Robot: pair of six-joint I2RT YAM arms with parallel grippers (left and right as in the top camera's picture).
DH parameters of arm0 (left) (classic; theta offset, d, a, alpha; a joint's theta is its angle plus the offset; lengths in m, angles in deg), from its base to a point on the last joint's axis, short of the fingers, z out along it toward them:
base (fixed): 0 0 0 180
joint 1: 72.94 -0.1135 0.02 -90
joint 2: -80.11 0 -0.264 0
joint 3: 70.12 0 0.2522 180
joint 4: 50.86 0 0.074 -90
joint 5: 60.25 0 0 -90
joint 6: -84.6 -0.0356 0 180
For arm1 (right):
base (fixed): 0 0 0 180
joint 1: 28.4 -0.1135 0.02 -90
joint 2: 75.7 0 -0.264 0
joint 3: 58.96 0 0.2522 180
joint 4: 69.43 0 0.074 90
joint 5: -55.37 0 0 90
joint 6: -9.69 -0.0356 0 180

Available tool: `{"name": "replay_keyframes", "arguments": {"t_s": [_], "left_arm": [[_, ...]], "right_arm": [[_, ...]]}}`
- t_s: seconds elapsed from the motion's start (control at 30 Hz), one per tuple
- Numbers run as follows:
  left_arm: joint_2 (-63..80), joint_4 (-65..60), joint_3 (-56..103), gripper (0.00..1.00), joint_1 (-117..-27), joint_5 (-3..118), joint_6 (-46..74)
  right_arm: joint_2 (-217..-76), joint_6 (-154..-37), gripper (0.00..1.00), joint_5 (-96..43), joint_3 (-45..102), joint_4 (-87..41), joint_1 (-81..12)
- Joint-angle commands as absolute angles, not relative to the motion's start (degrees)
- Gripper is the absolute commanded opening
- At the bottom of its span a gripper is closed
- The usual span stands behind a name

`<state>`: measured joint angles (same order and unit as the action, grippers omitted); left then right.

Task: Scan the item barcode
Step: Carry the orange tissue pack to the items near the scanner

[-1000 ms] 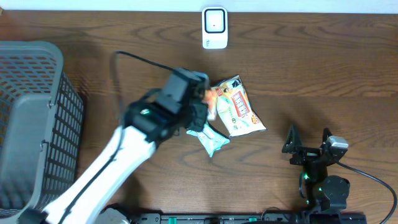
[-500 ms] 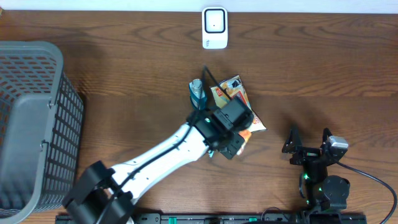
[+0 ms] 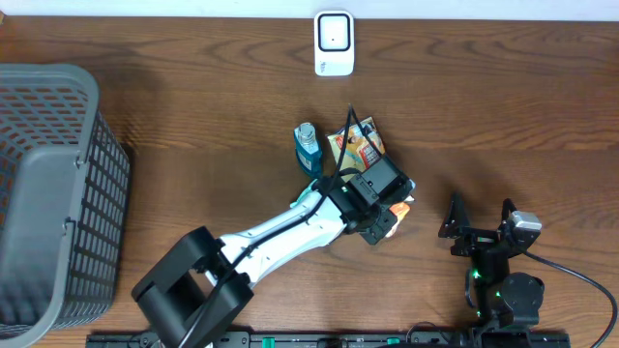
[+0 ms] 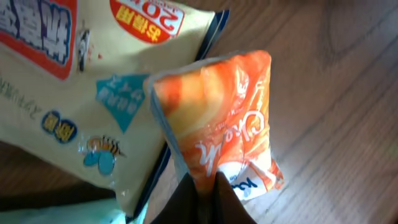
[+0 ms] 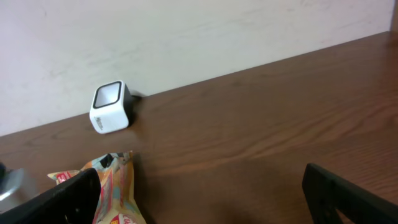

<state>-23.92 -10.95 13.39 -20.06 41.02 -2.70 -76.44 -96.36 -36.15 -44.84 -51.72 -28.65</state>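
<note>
My left gripper will let go of the orange tissue pack on the wooden table [image 3: 389, 177], beside the yellow snack bag.
My left gripper [image 3: 392, 215] is shut on the lower edge of an orange tissue pack [image 4: 230, 118], and its dark fingertips [image 4: 186, 196] pinch the wrapper at the bottom of the left wrist view. From overhead the orange packet [image 3: 403, 206] peeks out just right of the gripper. It partly overlaps a yellow snack bag [image 3: 356, 143] [image 4: 81, 93]. No barcode shows on it. The white scanner [image 3: 334, 43] [image 5: 111, 107] stands at the table's far edge. My right gripper [image 3: 481, 227] [image 5: 205, 199] rests open near the front right, holding nothing.
A small blue bottle [image 3: 307, 147] stands left of the yellow bag. A teal packet's corner [image 4: 62, 214] lies under the bag's edge. A grey mesh basket [image 3: 48, 193] fills the left side. The wall runs behind the scanner.
My left arm swung right across the snack pile, carrying the orange packet to the pile's right side and uncovering the blue bottle. The right arm stayed still.
</note>
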Motion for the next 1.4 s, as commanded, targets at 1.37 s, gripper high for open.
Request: {"name": "replay_keyframes", "arguments": {"t_s": [1.37], "left_arm": [[-33.17,-22.75,13.20,0.07,-21.63,41.43,-13.30]], "right_arm": [[-76.20,-95.88,0.99,-36.65,-44.88,-51.55,-28.82]]}}
